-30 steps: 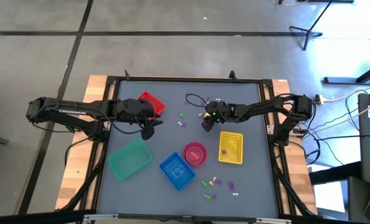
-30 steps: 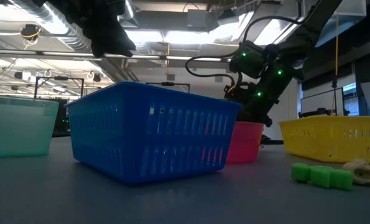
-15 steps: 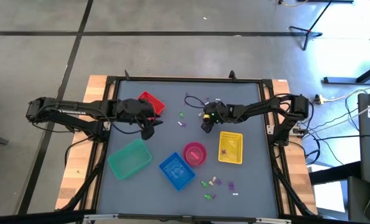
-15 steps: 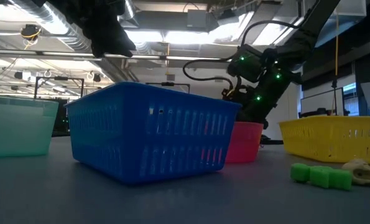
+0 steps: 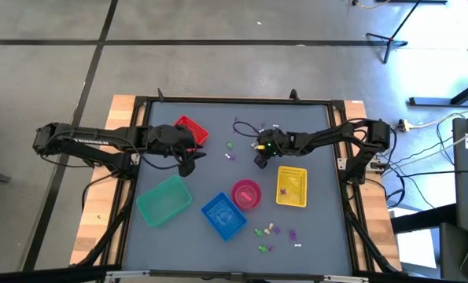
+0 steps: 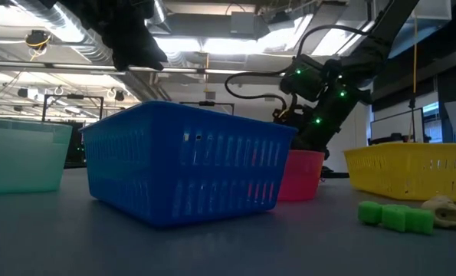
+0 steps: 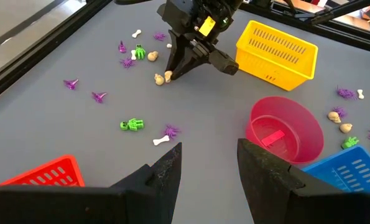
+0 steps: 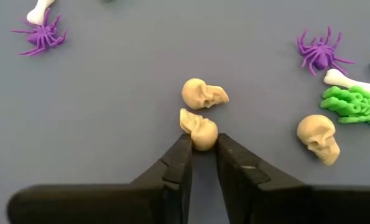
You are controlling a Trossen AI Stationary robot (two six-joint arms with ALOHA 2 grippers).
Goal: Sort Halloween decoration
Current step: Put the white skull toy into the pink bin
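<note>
Next, I release the cream skull from my right gripper inside the pink bowl [image 5: 248,190], which is between the blue basket and the yellow basket.
The Halloween decoration is tiny trinkets scattered on the grey table. In the right wrist view a cream skull [image 8: 200,132] lies on the table with my right gripper [image 8: 201,143] shut on it. A second skull [image 8: 203,94] lies just beyond it, and a third skull [image 8: 318,138], a green figure [image 8: 352,102] and purple spiders [image 8: 320,53] lie around. My right gripper [image 5: 262,159] is at the table's middle, toward the far side. My left gripper [image 7: 209,163] hovers open with nothing between its fingers, beside the red basket [image 5: 191,131]. My right gripper pinches the cream skull's rounded back [image 8: 203,138] between its two fingertips [image 8: 180,149], only at their free ends. The fingers slant down at it from the table's right side. The skull rests on the table, its jaw end pointing away from the fingers.
A teal basket [image 5: 163,200], a blue basket [image 5: 223,215], a pink bowl [image 5: 246,193] and a yellow basket [image 5: 292,187] stand in a row across the middle. More trinkets [image 5: 274,233] lie near the front edge, others [image 5: 230,151] between the arms. A black cable [image 5: 245,126] loops in the air from my right arm.
</note>
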